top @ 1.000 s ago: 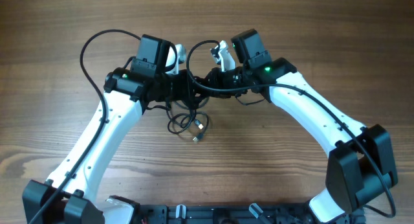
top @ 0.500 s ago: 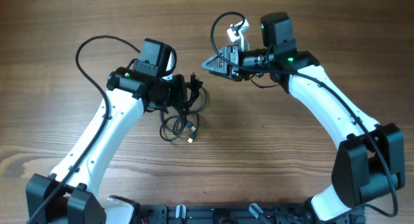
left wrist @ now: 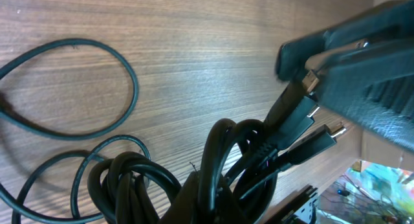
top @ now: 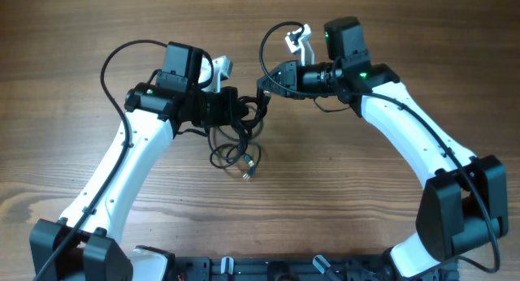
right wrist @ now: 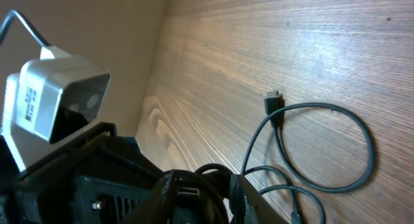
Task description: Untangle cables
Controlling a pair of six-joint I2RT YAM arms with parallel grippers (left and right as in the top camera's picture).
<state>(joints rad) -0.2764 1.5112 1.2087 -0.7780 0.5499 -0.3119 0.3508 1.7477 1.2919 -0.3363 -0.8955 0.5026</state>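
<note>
I can see that the plug end in my right gripper leads into tightly wound loops. I should let go of it with my right gripper and take the clump itself [left wrist: 223, 149] before my left gripper opens.
The cables [top: 237, 143] are a black clump with loose loops that trail down onto the wood. My left gripper [top: 238, 110] is shut on the clump's top, seen close up in the left wrist view [left wrist: 213, 179]. My right gripper [top: 263, 87] comes in from the right, and its fingers [left wrist: 349, 62] pinch a cord just behind its plug tip [left wrist: 311, 79]. In the right wrist view the jaws [right wrist: 210, 199] stand around a cord loop and a plug end [right wrist: 188, 191]. Two more plugs [left wrist: 304, 114] stick out of the clump.
A loose cable loop [right wrist: 320, 146] with a small plug [right wrist: 273, 101] lies on the wooden table [top: 366, 200] under the clump. Another plug [top: 248, 174] rests at the loops' lower end. The left wrist camera [right wrist: 58, 104] is close beside my right gripper.
My right gripper moved out toward the upper right and is closing on a plug tip at the clump. My left gripper stayed in place at the clump.
</note>
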